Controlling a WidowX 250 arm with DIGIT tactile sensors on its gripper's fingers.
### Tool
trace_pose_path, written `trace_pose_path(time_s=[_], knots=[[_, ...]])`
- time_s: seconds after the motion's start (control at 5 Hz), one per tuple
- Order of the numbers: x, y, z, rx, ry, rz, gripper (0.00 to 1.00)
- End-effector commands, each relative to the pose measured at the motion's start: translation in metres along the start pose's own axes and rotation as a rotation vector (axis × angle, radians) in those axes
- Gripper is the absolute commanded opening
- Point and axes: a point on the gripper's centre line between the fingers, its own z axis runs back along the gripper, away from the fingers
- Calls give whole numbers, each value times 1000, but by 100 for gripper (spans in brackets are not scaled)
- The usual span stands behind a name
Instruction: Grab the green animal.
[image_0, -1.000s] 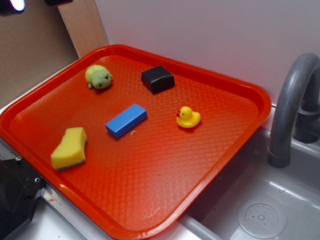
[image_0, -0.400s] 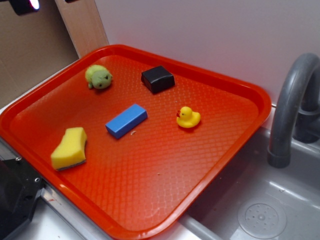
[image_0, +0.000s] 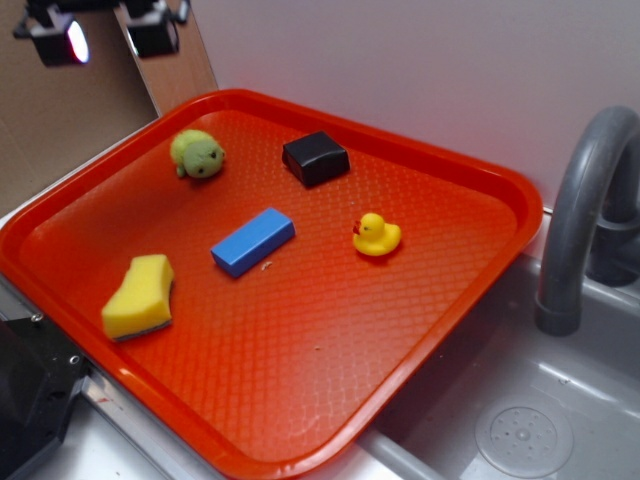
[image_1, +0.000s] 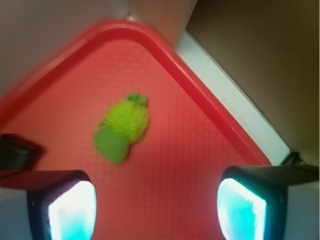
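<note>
The robot's gripper should close on the green animal's head (image_0: 205, 157) (image_1: 112, 144), the smooth end next to the animal's fluffy body.
The green animal (image_0: 198, 153) is a small rounded light-green soft toy lying near the far left corner of the red tray (image_0: 440, 330). In the wrist view the green animal (image_1: 122, 129) lies ahead of the fingers, left of centre. My gripper (image_0: 108, 36) hangs high above the tray's far left corner, up and to the left of the toy. It is open: the two fingers stand wide apart with only tray floor between them (image_1: 156, 210).
On the tray also lie a black block (image_0: 316, 158), a blue block (image_0: 252, 241), a yellow duck (image_0: 376, 235) and a yellow sponge (image_0: 140, 297). A grey faucet (image_0: 580, 210) and sink (image_0: 520, 420) are to the right. A wooden board (image_0: 165, 50) stands behind the tray's corner.
The gripper has come down and to the right into the top left of the exterior view; more of both fingers shows now. The objects on the tray have not moved.
</note>
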Motion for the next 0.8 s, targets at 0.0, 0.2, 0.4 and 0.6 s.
trace_pose_path(time_s=[0.0, 0.2, 0.4, 0.6], knots=[[26, -21, -18, -122, 25, 24, 100], [38, -34, -23, -153, 34, 61, 100], [34, -33, -23, -106, 56, 91, 100], [23, -32, -43, -50, 36, 42, 100]])
